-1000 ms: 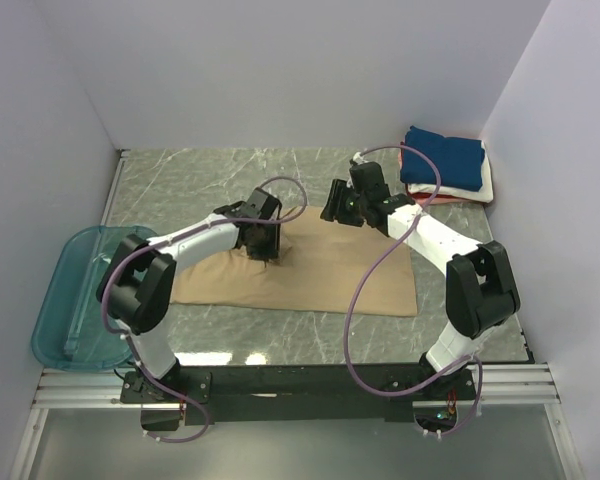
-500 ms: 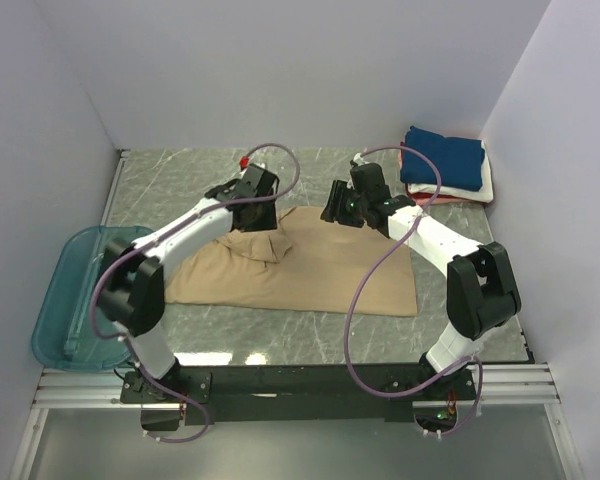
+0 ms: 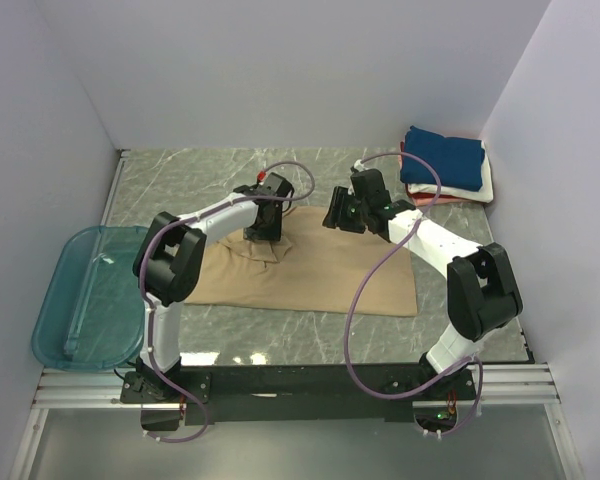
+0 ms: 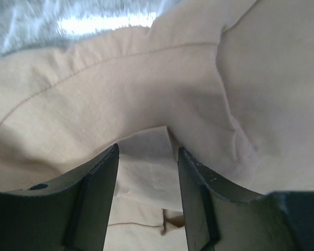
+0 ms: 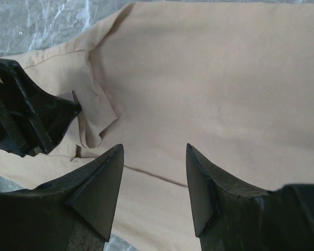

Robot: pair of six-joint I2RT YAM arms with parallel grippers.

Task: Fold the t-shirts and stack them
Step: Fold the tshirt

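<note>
I will pinch its edge (image 4: 156,130) and pull it out toward the back, as a flap of the tan t-shirt lies folded inward, loose between the fingers of my left gripper.
The tan t-shirt (image 3: 330,272) lies spread on the marble table, with a small crumpled fold near its back left part. My left gripper (image 3: 263,232) is low on that fold. In the left wrist view its jaws (image 4: 146,157) stand apart with a raised flap of tan cloth (image 4: 146,78) between them, not pinched. My right gripper (image 3: 337,215) hovers open and empty over the shirt's back edge; its wrist view (image 5: 154,157) shows flat tan cloth (image 5: 209,68) and a seam below. A folded stack (image 3: 445,160) of navy, white and red shirts sits at the back right.
A translucent teal tub (image 3: 85,295) sits on the table at its left edge. White walls close in the back and both sides. The left gripper's black body (image 5: 21,120) shows at the left of the right wrist view, close to the right gripper.
My left gripper swung toward the back of the table, then came back down onto the crumpled fold. The right arm has barely moved.
</note>
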